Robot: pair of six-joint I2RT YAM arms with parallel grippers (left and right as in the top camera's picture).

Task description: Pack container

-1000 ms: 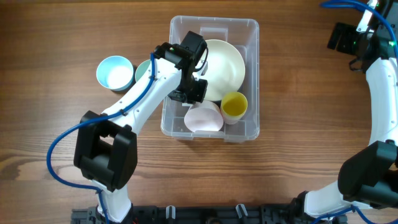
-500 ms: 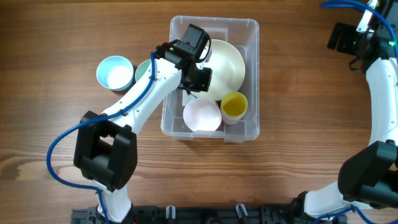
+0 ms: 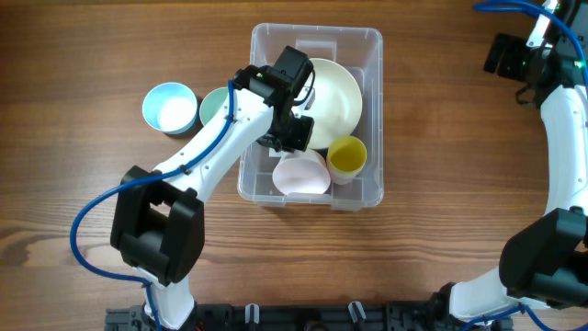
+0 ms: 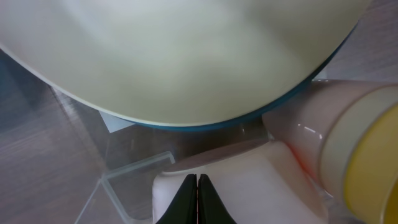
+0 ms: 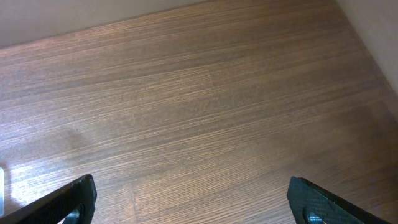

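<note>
The pink bowl is leaning on the yellow cup, so next I open my left gripper, grab the pink bowl's rim (image 3: 276, 176) and move it into the corner of the container.
The clear container (image 3: 274, 42) stands mid-table with a large cream bowl (image 3: 336, 90), a yellow cup (image 3: 347, 156) and a pale pink bowl (image 3: 303, 176) inside it. My left gripper (image 3: 296, 138) reaches into the container and is shut, with nothing between its tips. In the left wrist view the gripper (image 4: 198, 184) is right against the pink bowl (image 4: 261, 186), with the cream bowl (image 4: 180, 56) above and the yellow cup (image 4: 373, 162) to the right. My right gripper (image 5: 196, 200) is open over bare wood at the far right, away from the container.
A light blue bowl (image 3: 170, 106) and a pale green bowl (image 3: 212, 104) stand on the table left of the container, the green one partly under my left arm. The right arm (image 3: 560, 138) runs along the right edge.
My left gripper, shut throughout, drew back toward the cream bowl and has returned onto the pink bowl, which looks shifted and partly covered again. The right arm has stayed still.
</note>
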